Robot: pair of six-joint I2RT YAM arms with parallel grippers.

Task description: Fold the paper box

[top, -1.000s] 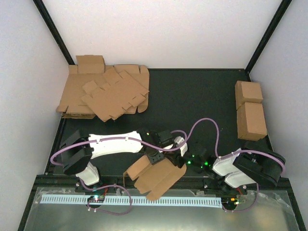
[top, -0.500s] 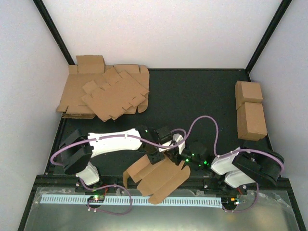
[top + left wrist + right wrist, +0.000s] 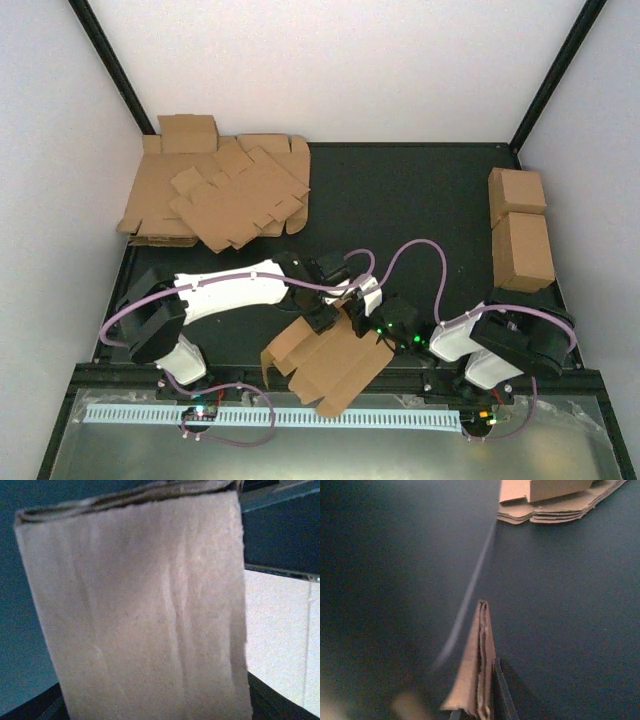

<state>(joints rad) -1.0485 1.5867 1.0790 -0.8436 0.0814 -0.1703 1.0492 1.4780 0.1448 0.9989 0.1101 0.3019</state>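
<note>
The paper box lies slanted over the table's near edge, so my right gripper should retake the doubled flap [image 3: 481, 645] and swing the box square toward the middle.
The paper box [image 3: 330, 368] is a partly folded brown die-cut sheet at the table's near edge, between the two arm bases. My left gripper [image 3: 325, 315] is at its far left edge. In the left wrist view a cardboard panel of the box [image 3: 145, 610] fills the middle of the frame and hides all but the edges of the fingers. My right gripper [image 3: 372, 322] is at the box's far right corner. In the right wrist view a doubled flap of the box [image 3: 481, 670] stands edge-on between the jaws of my right gripper [image 3: 482, 705]. A dark finger [image 3: 502, 695] presses against its right side.
A heap of flat cardboard sheets [image 3: 220, 195] lies at the back left; its layered edge [image 3: 555, 500] shows in the right wrist view. Two cardboard cuboids [image 3: 520, 230] stand at the right edge. A white toothed strip [image 3: 270, 412] runs along the front.
My right gripper has moved left onto the box's far right corner and its jaws have narrowed onto the flap. The left arm and the box have shifted slightly.
</note>
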